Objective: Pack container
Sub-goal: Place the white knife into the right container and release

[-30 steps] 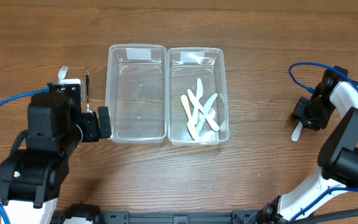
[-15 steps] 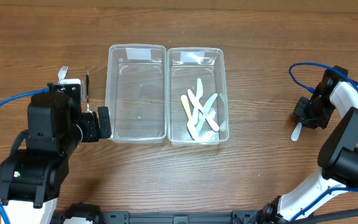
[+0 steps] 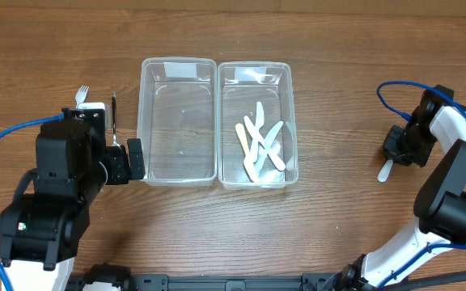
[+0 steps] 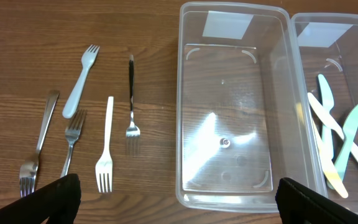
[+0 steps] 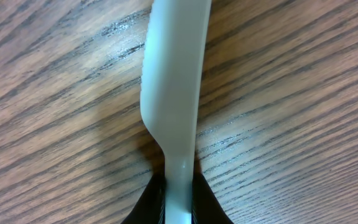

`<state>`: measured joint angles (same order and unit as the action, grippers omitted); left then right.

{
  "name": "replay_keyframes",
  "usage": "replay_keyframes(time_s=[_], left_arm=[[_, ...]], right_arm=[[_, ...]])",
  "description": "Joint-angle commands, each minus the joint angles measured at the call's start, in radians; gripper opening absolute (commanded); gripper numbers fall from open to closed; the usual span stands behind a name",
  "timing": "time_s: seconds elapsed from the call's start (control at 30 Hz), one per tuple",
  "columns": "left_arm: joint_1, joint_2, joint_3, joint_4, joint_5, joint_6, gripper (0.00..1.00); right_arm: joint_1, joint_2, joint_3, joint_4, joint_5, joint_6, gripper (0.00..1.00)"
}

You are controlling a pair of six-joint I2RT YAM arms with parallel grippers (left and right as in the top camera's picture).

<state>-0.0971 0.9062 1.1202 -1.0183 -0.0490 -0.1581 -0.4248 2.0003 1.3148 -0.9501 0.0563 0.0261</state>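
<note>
I should release the pale plastic knife from my right gripper among the other knives, toward the empty container's side of their container (image 3: 246, 118).
Two clear plastic containers stand side by side mid-table. The left container (image 3: 178, 121) (image 4: 229, 106) is empty. The right container (image 3: 255, 125) holds several pale plastic knives (image 3: 261, 149) (image 4: 337, 140). Several forks (image 4: 86, 137), metal and white plastic, lie left of the containers (image 3: 95, 105). My right gripper (image 3: 399, 149) (image 5: 179, 205) is shut on a white plastic knife (image 5: 174, 81) (image 3: 386, 170), low over the wood at the far right. My left gripper (image 3: 128, 160) (image 4: 179, 196) is open and empty, near the left container's front left corner.
Blue cables (image 3: 395, 93) loop by both arms. The wooden table (image 3: 338, 65) stretches bare between the right container and the right arm.
The right gripper with the white knife has shifted very slightly. The left arm has not moved.
</note>
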Motion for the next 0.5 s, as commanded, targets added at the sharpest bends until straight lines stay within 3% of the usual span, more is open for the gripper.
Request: replay_keyframes(time_s=[0.0, 0.27, 0.47], left_arm=[[0.005, -0.003, 0.021, 0.002, -0.006, 0.013, 1.00], [0.005, -0.003, 0.021, 0.002, -0.006, 0.013, 1.00], [0.005, -0.003, 0.021, 0.002, -0.006, 0.013, 1.00]], right_arm=[[-0.002, 0.024, 0.020, 0.006, -0.032, 0.012, 0.04], [0.054, -0.129, 0.187, -0.114, -0.087, 0.022, 0.04], [0.300, -0.306, 0.398, -0.256, -0.129, 0.022, 0.04]])
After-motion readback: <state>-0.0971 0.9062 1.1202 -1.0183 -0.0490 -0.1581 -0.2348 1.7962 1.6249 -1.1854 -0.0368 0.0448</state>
